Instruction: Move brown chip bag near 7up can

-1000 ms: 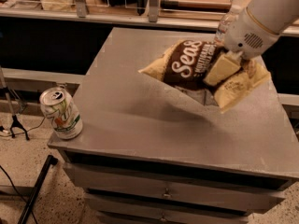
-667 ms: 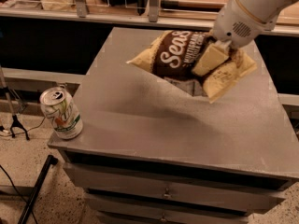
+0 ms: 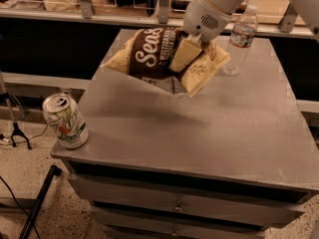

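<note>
The robot's gripper needs to release the brown chip bag on the grey cabinet top just behind the 7up can (image 3: 117,87).
The brown chip bag (image 3: 152,56) has a dark brown front with white lettering and pale yellow edges. It hangs tilted in the air above the far left part of the grey cabinet top (image 3: 209,123), with its shadow on the surface below. My gripper (image 3: 192,59) is shut on the bag's right half, its pale yellow fingers (image 3: 183,54) clamped over the front. The white arm comes down from the upper right. The 7up can (image 3: 65,120) stands upright at the front left corner of the cabinet top, well apart from the bag.
A clear plastic water bottle (image 3: 240,40) stands upright at the back right of the cabinet top, just right of the gripper. A shelf rail (image 3: 99,15) with supports runs behind. Drawers (image 3: 174,205) front the cabinet. Cables and a stand leg (image 3: 37,203) lie on the floor at left.
The gripper has carried the bag leftward and toward the back of the cabinet top, staying in the air. The can has not moved.
</note>
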